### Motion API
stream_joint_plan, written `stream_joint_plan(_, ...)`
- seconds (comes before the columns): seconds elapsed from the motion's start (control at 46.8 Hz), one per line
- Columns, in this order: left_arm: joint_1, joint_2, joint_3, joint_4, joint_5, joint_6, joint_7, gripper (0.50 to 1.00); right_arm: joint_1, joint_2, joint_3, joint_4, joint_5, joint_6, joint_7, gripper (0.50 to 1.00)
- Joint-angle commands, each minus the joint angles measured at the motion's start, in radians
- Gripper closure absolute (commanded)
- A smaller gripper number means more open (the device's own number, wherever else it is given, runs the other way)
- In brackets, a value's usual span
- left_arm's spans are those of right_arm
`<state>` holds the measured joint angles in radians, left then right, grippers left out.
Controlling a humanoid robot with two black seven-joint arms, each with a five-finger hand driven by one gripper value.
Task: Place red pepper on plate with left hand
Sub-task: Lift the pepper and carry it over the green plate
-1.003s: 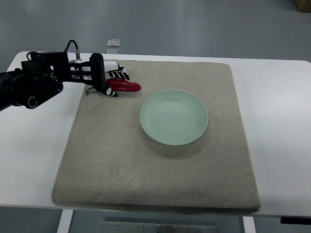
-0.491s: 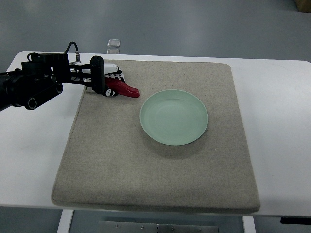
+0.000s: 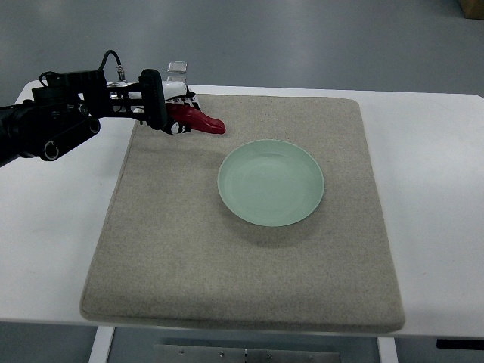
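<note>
I should let the red pepper go from my left gripper on the far half of the pale green plate (image 3: 277,155).
A long red pepper (image 3: 203,122) is held above the grey mat, its tip pointing right toward the plate. My left hand (image 3: 180,113) comes in from the left edge on a black arm and is shut on the pepper's stem end. The pale green plate (image 3: 271,181) sits empty near the mat's middle, right of and below the pepper's tip. The pepper's stem is hidden behind the fingers.
The grey felt mat (image 3: 242,257) covers most of the white table (image 3: 431,166). A small clear object (image 3: 177,70) lies at the table's far edge behind the hand.
The left hand has lifted the pepper off the mat and carried it up and slightly right. The plate has not moved.
</note>
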<state>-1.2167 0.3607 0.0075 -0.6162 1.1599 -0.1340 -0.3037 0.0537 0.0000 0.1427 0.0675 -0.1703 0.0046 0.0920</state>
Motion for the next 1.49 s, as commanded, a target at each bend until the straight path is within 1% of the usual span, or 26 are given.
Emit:
stream_joint_plan(0.0, -0.003, -0.002, -0.02, -0.005, 0.0, 0.002, 0.0, 1.0, 0.0, 0.0, 0.0, 0.0, 0.0, 0.0, 0.0, 0.568)
stream_joint_plan(0.192, -0.02, -0.043, -0.05, -0.013, 0.0, 0.002, 0.0, 1.0, 0.0, 0.0, 0.0, 0.0, 0.0, 0.0, 0.0, 0.568)
stream_joint_plan(0.704, -0.021, -0.21, -0.058, -0.05, 0.014, 0.002, 0.0, 1.0, 0.0, 0.0, 0.0, 0.0, 0.0, 0.0, 0.0, 0.568)
stream_joint_plan(0.918, -0.021, -0.24, -0.057, -0.123, 0.024, -0.004, 0.0, 1.0, 0.0, 0.0, 0.0, 0.0, 0.0, 0.0, 0.0, 0.568)
stream_joint_plan(1.025, -0.02, -0.253, -0.049, -0.125, 0.026, -0.01, 0.0, 1.0, 0.0, 0.0, 0.0, 0.0, 0.0, 0.0, 0.0, 0.568)
stream_joint_plan(1.473, 0.0, -0.24, -0.001, -0.12, 0.024, -0.013, -0.002, 1.0, 0.0, 0.0, 0.0, 0.0, 0.0, 0.0, 0.0, 0.568)
